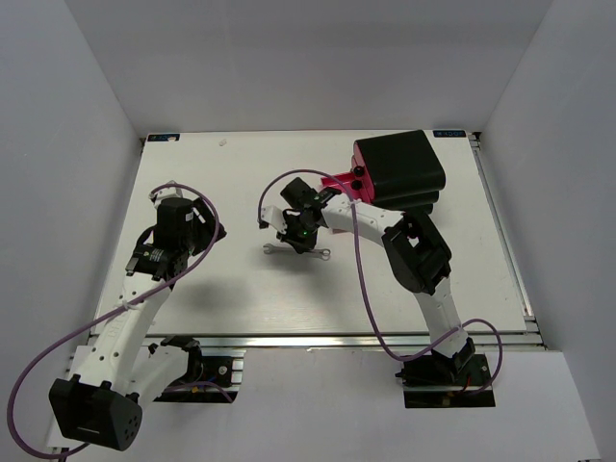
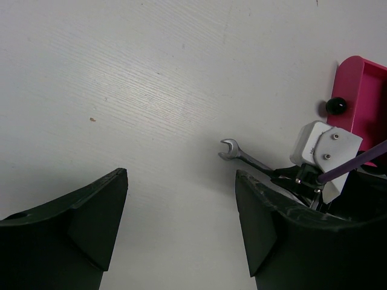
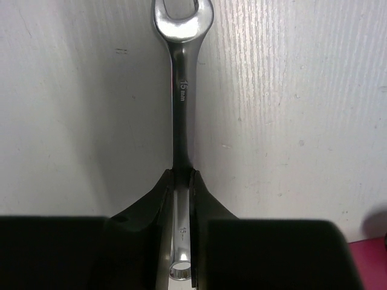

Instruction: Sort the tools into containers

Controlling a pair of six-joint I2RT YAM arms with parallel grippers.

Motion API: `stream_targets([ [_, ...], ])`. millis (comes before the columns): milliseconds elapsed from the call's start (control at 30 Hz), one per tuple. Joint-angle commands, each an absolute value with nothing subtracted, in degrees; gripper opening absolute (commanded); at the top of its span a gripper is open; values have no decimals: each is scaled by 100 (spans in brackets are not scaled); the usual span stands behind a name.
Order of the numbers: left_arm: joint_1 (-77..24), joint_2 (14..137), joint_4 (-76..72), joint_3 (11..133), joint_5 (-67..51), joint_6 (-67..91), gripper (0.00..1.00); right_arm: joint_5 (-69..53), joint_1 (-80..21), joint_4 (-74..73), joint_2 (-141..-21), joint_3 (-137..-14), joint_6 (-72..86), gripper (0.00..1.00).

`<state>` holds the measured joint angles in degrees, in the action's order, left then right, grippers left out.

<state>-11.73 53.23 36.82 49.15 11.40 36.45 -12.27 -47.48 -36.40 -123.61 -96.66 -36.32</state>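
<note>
The silver wrench will next be gripped by my left gripper around the middle of the handle (image 1: 296, 251), between the wrench's open end and its ring end.
A slim silver wrench (image 3: 181, 90) lies lengthwise between my right gripper's (image 3: 182, 181) jaws, which are shut on its shaft near the ring end. In the top view the wrench (image 1: 272, 251) sits at the table's middle, at or just above the surface, under the right gripper (image 1: 302, 237). The black cabinet (image 1: 399, 168) stands at the back right with a pink drawer (image 1: 335, 183) pulled out toward the gripper. My left gripper (image 2: 181, 223) is open and empty over bare table, left of the wrench (image 2: 242, 156). No screwdrivers are in view.
The drawer's round black knob (image 2: 336, 106) and pink wall (image 2: 363, 90) show at the right of the left wrist view. The right arm's purple cable (image 1: 361, 260) loops over the table. White walls enclose the table on three sides.
</note>
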Motion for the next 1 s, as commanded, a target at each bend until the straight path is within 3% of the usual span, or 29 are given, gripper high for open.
stream_targets([
  [0, -1143, 5221, 3612, 4913, 1204, 3612, 81, -1406, -4755, -3797, -12173, -9914, -3525, 0],
  [967, -1143, 5440, 3437, 4896, 1151, 3568, 82, -1169, -4026, -3797, -11944, -10792, -3709, 0],
])
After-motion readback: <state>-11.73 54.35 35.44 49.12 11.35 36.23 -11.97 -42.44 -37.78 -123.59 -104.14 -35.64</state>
